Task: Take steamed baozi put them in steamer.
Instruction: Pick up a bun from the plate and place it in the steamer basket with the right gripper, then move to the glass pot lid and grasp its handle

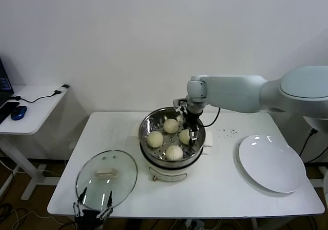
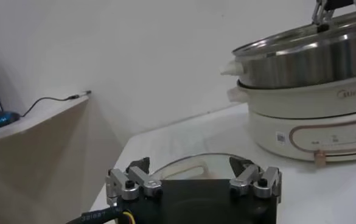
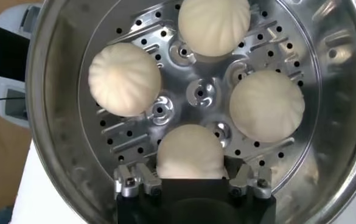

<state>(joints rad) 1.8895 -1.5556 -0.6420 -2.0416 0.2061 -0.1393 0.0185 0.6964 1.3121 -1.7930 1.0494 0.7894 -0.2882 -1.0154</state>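
Next, I move my left gripper to the glass lid at the front of the table and close it on the lid's white handle [image 1: 106, 173] [image 2: 185, 167].
Several cream-white baozi lie on the perforated floor of the steel steamer [image 1: 147, 126]; one of them [image 1: 155, 139] is at its left side. My right gripper [image 1: 190, 132] reaches down into the basket at its right side. In the right wrist view the gripper [image 3: 190, 171] is open, with a baozi [image 3: 190, 149] sitting on the steamer floor [image 3: 202, 94] between its spread fingers. Other baozi [image 3: 124, 79] lie around it. My left gripper [image 1: 93, 209] is parked open at the table's front left edge.
A glass lid [image 1: 106, 178] with a white handle lies flat at the front left, just ahead of the left gripper [image 2: 190, 164]. A white plate [image 1: 271, 163] lies at the right. A side desk [image 1: 31, 107] stands to the far left.
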